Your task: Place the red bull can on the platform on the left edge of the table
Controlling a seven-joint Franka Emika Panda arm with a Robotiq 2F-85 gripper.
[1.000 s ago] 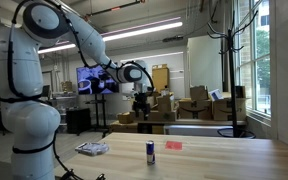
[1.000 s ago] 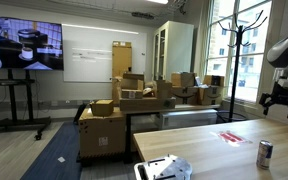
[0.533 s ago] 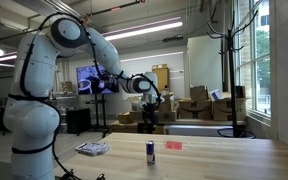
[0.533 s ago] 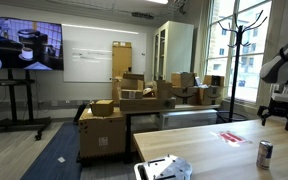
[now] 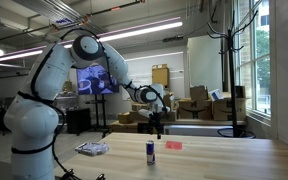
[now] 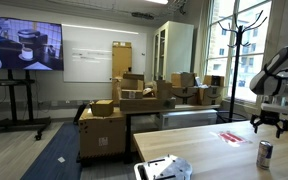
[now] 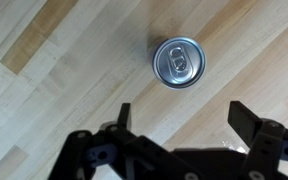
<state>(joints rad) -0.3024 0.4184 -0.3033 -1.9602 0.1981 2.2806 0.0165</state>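
Observation:
Next, the gripper needs to move down to the upper part (image 5: 150, 147) (image 7: 179, 63) of the red bull can and close there, just below the can's silver top.
The red bull can (image 5: 150, 151) stands upright on the light wooden table (image 5: 214, 160); it also shows in an exterior view (image 6: 265, 153) and from above in the wrist view (image 7: 178, 62), silver top up. My gripper (image 5: 159, 128) hangs above the can, a little behind it, apart from it. It also shows in an exterior view (image 6: 266, 124). In the wrist view its two fingers (image 7: 184, 115) are spread wide and empty, the can just ahead of them. The whitish platform (image 5: 92, 148) lies at the table's end, also seen in an exterior view (image 6: 164, 170).
A small flat red object (image 5: 174, 144) lies on the table beyond the can, also in an exterior view (image 6: 232, 137). Cardboard boxes (image 6: 124, 105), a coat stand (image 5: 227, 60) and a screen (image 6: 22, 47) stand around the table.
The arm has swung down and toward the can; the gripper has dropped from well above the table to just over the can. The can has not moved.

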